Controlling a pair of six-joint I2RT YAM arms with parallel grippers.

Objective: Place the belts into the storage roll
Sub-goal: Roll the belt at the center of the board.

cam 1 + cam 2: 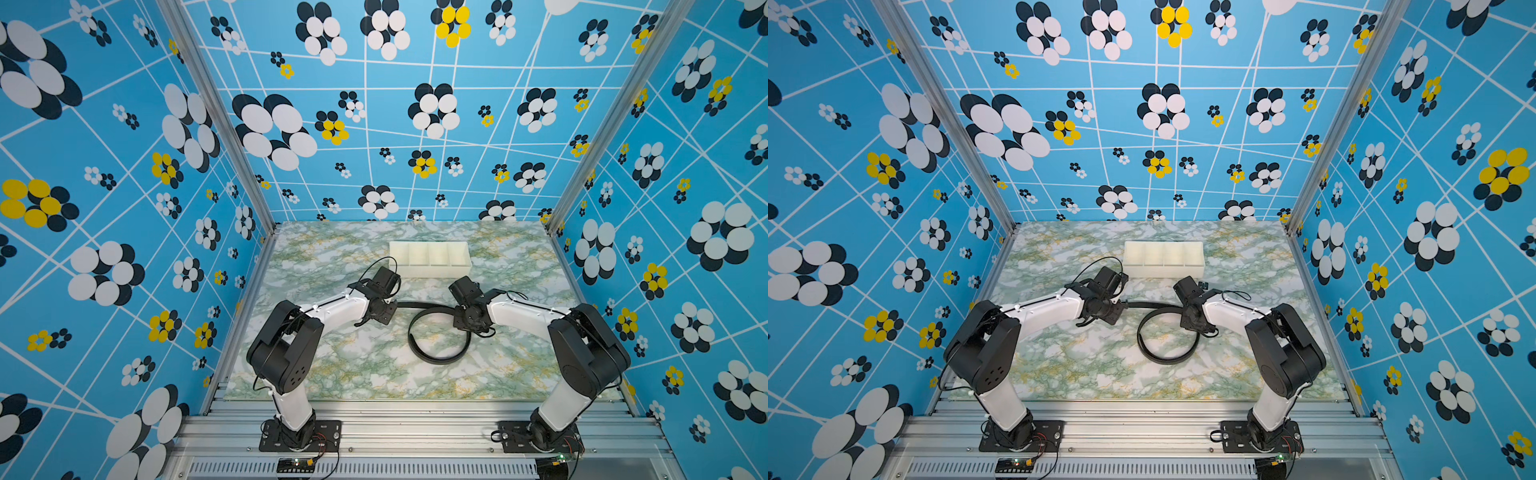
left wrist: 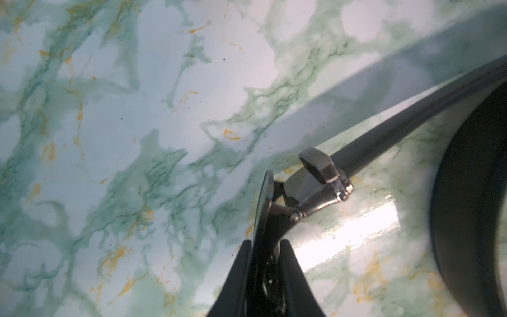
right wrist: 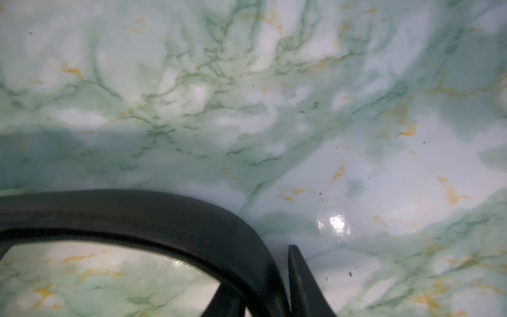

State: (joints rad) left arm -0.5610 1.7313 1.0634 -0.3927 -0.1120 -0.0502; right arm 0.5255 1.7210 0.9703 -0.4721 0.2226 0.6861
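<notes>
Next, my left gripper releases the belt's metal buckle on the marble outside the black loop (image 1: 423,349), to its left and nearer my base.
A black belt (image 1: 436,360) (image 1: 1163,360) lies on the marble table in both top views, curled into one open loop with a straight run toward the left arm. My left gripper (image 2: 264,247) is shut on its silver buckle (image 2: 318,175), low over the table. My right gripper (image 3: 260,269) straddles the strap (image 3: 164,216) on the loop's right side; a sliver of table shows between the strap and one finger (image 3: 300,277), so the jaws stand slightly open. The white storage tray (image 1: 432,270) (image 1: 1163,270), four compartments, stands behind both grippers with nothing in it.
Patterned blue walls close in the table on three sides. The aluminium frame rail (image 1: 395,419) runs along the front edge, with both arm bases bolted to it. Thin black cables (image 1: 374,266) arch over the left wrist near the tray's corner.
</notes>
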